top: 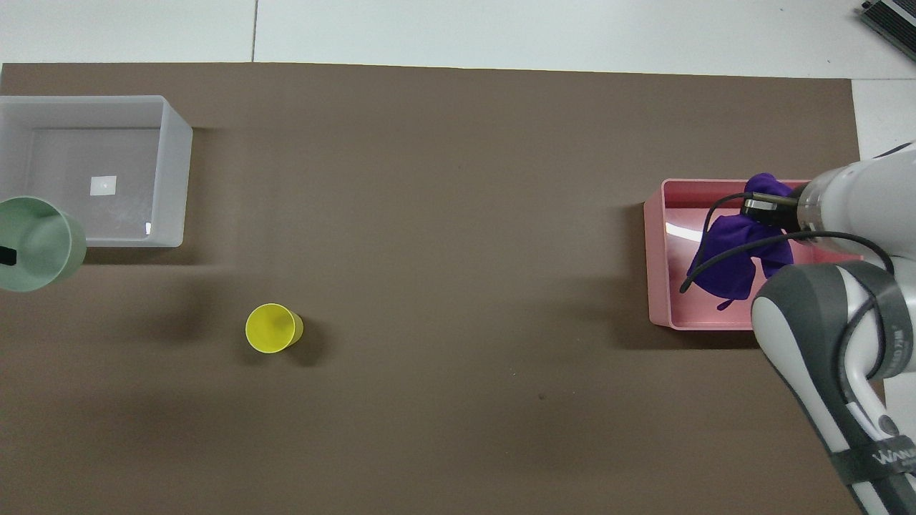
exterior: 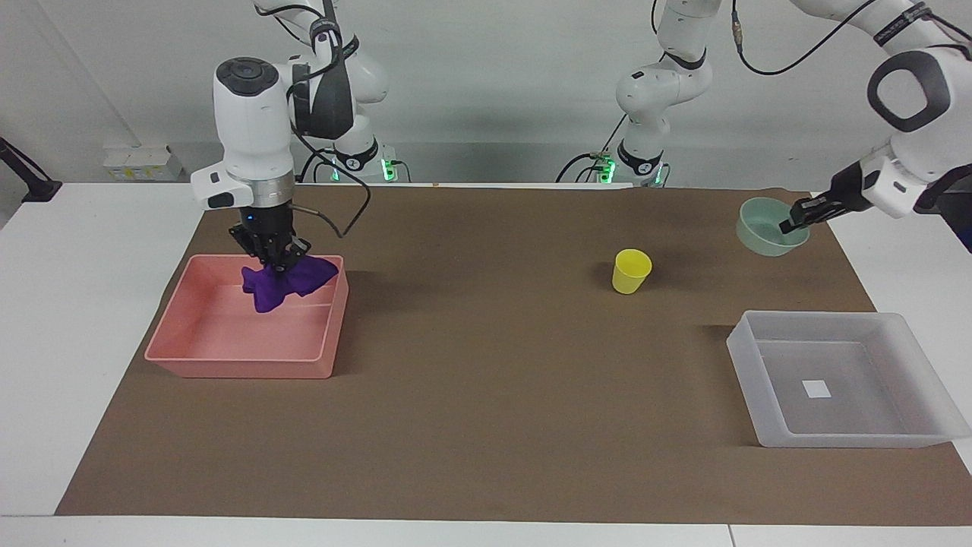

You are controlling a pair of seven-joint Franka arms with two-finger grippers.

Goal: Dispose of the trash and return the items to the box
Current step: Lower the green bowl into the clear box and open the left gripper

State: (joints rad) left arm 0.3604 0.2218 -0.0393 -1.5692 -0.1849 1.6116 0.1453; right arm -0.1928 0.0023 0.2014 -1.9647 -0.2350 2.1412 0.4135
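The robot's left gripper should release the pale green bowl on the white square inside the translucent box point(top: 104, 184).
My right gripper point(exterior: 273, 257) is shut on the purple cloth point(exterior: 285, 282) and holds it hanging over the pink tray point(exterior: 235, 366); the cloth's lower end hangs inside the tray. In the overhead view the cloth point(top: 730, 261) is over the tray point(top: 655, 265). My left gripper point(exterior: 791, 222) is shut on the rim of the pale green bowl point(exterior: 763, 232) and holds it in the air above the mat. Overhead, the bowl point(top: 36, 247) overlaps the near edge of the translucent box point(top: 175, 186). The yellow cup point(exterior: 631, 270) stands upright on the mat and also shows overhead point(top: 272, 328).
The translucent box point(exterior: 835, 437) with a white square on its floor sits at the left arm's end, farther from the robots than the cup. A brown mat point(exterior: 486, 380) covers the table. The right arm's cable point(top: 705, 268) hangs beside the cloth.
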